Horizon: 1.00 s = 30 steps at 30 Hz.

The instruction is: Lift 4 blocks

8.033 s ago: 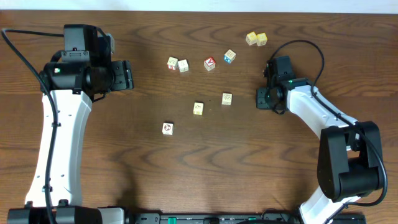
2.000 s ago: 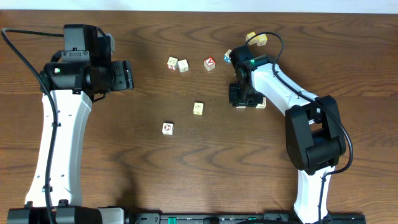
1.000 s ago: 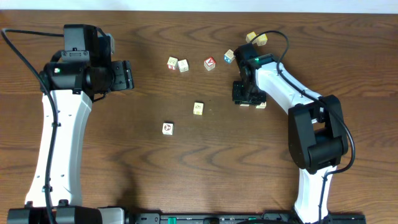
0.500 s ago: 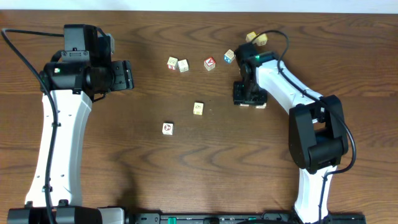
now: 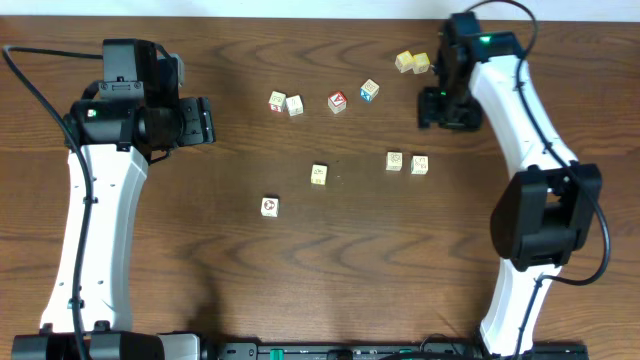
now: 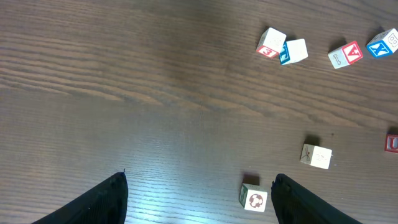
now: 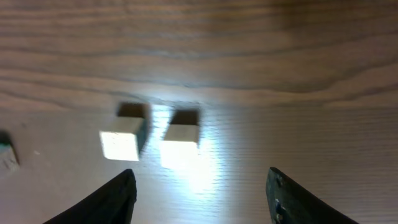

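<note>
The cream blocks rest side by side with a gap between them, so the robot's right gripper should take the block nearer it (image 5: 420, 165) and slide that block toward its neighbour.
Four cream blocks lie on the table. One with a reddish ring (image 5: 269, 206) sits left of centre, also seen as the ring block (image 6: 254, 198) close to my left gripper's right finger. A second block (image 5: 319, 174) lies mid-table. Two more blocks (image 5: 395, 161) (image 5: 419, 164) rest side by side, seen ahead of the right fingers as a pair (image 7: 121, 143) (image 7: 180, 143). My right gripper (image 5: 447, 112) (image 7: 202, 199) hangs open and empty at the back right, apart from them. My left gripper (image 5: 205, 120) (image 6: 199, 202) stands wide open, holding nothing.
Along the back lie two marked cubes (image 5: 277, 101) (image 5: 295, 105), a red-faced cube (image 5: 337, 102) and a blue-faced cube (image 5: 369, 91). Two yellow cubes (image 5: 404, 62) (image 5: 421, 63) sit just left of the right gripper.
My right gripper has opened and drawn away up to the back right, leaving two blocks side by side on the table. The left arm has not moved.
</note>
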Available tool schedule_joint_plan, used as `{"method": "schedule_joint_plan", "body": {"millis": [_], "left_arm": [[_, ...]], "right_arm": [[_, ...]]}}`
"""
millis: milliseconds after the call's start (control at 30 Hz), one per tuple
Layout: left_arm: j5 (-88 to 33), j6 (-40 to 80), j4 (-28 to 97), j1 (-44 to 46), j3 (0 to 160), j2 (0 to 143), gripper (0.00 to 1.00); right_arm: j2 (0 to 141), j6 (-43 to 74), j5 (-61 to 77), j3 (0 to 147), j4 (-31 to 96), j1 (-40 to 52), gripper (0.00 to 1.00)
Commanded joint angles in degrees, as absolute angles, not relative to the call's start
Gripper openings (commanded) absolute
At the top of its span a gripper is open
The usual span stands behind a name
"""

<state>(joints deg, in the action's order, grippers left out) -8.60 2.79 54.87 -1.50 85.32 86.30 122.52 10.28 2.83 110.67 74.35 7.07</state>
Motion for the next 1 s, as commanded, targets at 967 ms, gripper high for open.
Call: {"method": "schedule_joint_plan", "body": {"millis": [967], "left_arm": [[-8.05, 2.66, 54.83, -1.69, 86.11, 86.3, 0.74]], "right_arm": [[122.91, 5.54, 10.59, 87.55, 56.77, 7.4, 0.51]]}}
